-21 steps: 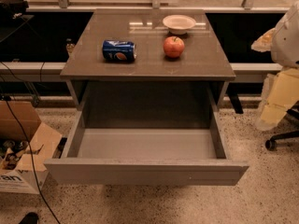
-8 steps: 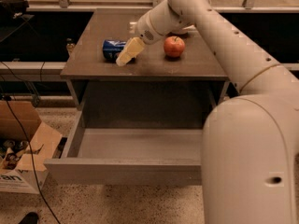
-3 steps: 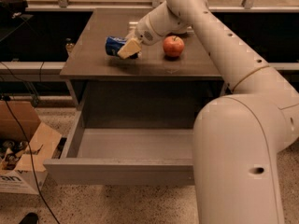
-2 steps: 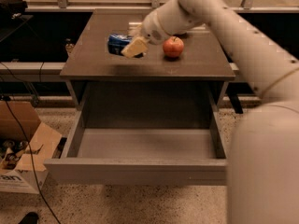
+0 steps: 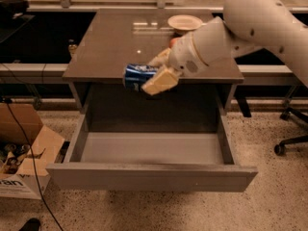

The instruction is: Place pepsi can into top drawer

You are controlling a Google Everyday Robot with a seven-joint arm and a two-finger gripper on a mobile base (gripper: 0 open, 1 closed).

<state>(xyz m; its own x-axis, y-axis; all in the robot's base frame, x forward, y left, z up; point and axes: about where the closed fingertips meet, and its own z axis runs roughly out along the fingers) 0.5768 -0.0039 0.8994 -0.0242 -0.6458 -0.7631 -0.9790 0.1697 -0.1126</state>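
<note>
Next, I release the blue pepsi can on the grey drawer's bottom (image 5: pixel 151 132), near its middle, towards the front panel.
The blue pepsi can (image 5: pixel 135 75) lies on its side in my gripper (image 5: pixel 155 74), held in the air over the front edge of the brown cabinet top, above the back of the open top drawer (image 5: pixel 152 148). The gripper's cream fingers (image 5: pixel 160 81) are shut on the can's right end. The drawer is pulled fully out, and its light grey floor shows nothing on it. My white arm (image 5: pixel 240 28) reaches in from the upper right.
A small white plate (image 5: pixel 185 21) sits at the back of the cabinet top (image 5: pixel 115 37). The red apple is almost hidden behind my wrist. An open cardboard box (image 5: pixel 24 153) stands on the floor at left, with cables beside it. An office chair base (image 5: pixel 291 141) stands at right.
My gripper has lifted the pepsi can off the cabinet top and carried it forward to the front edge, above the open drawer. The arm now covers the apple.
</note>
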